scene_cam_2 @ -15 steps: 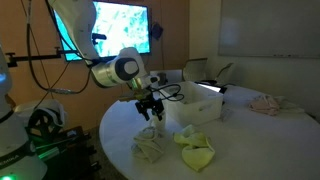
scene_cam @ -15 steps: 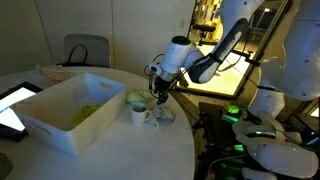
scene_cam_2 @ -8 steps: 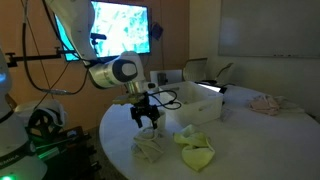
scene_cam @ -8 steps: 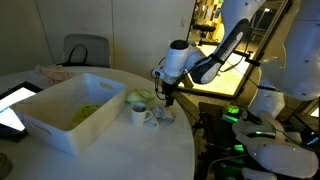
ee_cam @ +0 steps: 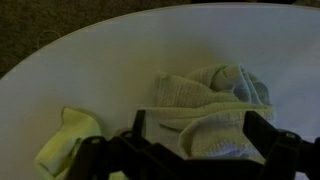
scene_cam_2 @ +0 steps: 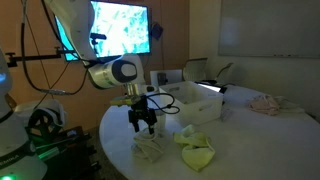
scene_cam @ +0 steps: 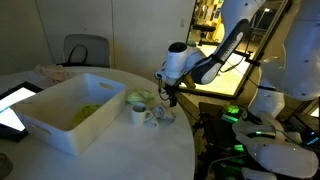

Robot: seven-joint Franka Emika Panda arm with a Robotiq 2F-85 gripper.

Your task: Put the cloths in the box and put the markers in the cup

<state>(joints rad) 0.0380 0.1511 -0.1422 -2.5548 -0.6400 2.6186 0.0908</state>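
Note:
The yellow-green cloth is on the table beside the pale cloth. My gripper should next go to the top of the yellow-green cloth (scene_cam: 143, 95) (ee_cam: 76, 138) and close there.
My gripper (scene_cam: 170, 98) hangs open above the table, just beside the small white cup (scene_cam: 140, 113) and the big white box (scene_cam: 60, 120). In the wrist view the gripper (ee_cam: 197, 135) is wide open over a pale grey-white cloth (ee_cam: 205, 105), with nothing between the jaws. A yellow-green cloth (ee_cam: 68, 140) lies beside the pale one. In an exterior view the gripper (scene_cam_2: 141, 122) hovers over the pale cloth (scene_cam_2: 150, 148), with the yellow-green cloth (scene_cam_2: 196, 152) next to it. Another yellow-green cloth (scene_cam: 88, 112) lies inside the box. No markers can be made out.
A dark-framed tablet (scene_cam: 14, 106) lies beside the box. A chair (scene_cam: 86, 50) stands behind the round table. A pinkish bundle (scene_cam_2: 266, 103) lies at the table's far side. The table's edge (ee_cam: 60, 50) runs close by the cloths.
The gripper moved down slightly, shifted a little toward the cloths beside it, and its jaws stayed open about as wide.

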